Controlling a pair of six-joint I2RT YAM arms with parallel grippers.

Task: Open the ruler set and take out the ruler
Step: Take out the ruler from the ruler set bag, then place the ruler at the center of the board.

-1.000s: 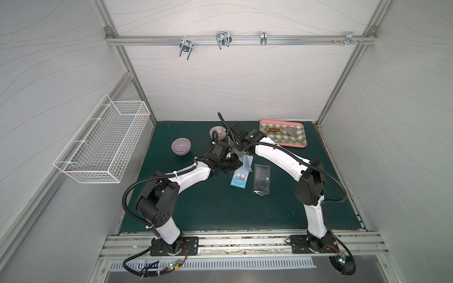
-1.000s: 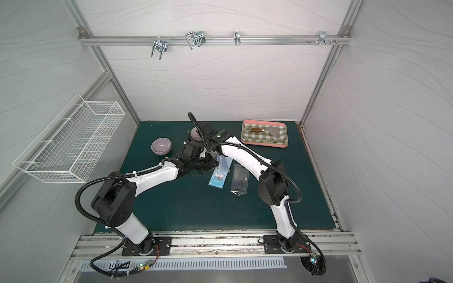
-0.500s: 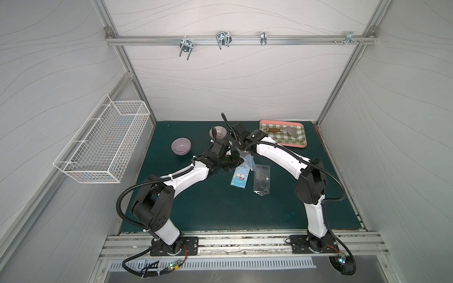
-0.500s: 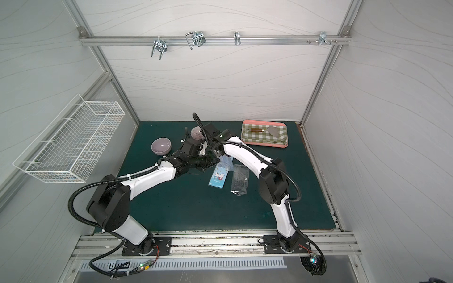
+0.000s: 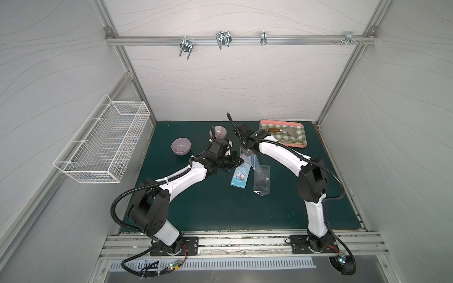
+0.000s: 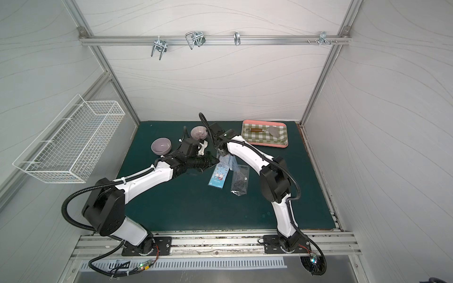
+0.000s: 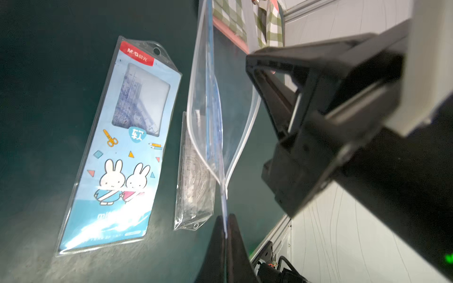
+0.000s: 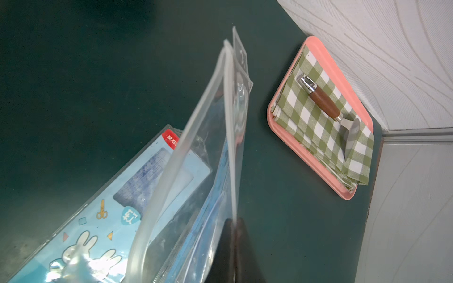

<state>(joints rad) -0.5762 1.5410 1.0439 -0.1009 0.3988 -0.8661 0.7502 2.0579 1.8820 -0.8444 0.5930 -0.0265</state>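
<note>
The robot's left gripper will release the triangular ruler on the green mat (image 5: pixel 206 167) between the purple bowls and the rabbit-print packet.
A clear zip pouch, the ruler set (image 7: pixel 208 110), hangs above the green mat between both arms. My left gripper (image 7: pixel 225 216) is shut on the triangular ruler in its mouth. One lip of the pouch is pinched by my right gripper (image 8: pixel 235 220), which is also shut. The two lips stand apart, so the mouth gapes. A blue-edged ruler (image 7: pixel 212 117) shows inside the pouch (image 8: pixel 208 147). In both top views the two grippers (image 5: pixel 241 160) (image 5: pixel 246 153) meet over the mat's middle, close together.
On the mat below lie a blue rabbit-print packet (image 5: pixel 239 177) and a small clear bag (image 5: pixel 261 180). Two purple bowls (image 5: pixel 181 145) (image 5: pixel 218 132) stand at the back left, a pink tray (image 5: pixel 263 121) with checked cloth and a spatula at the back right. A wire basket (image 5: pixel 103 144) hangs on the left wall.
The left arm's elbow has swung a little to the left and its gripper has risen a little. The grips on the triangular ruler and the pouch have held.
</note>
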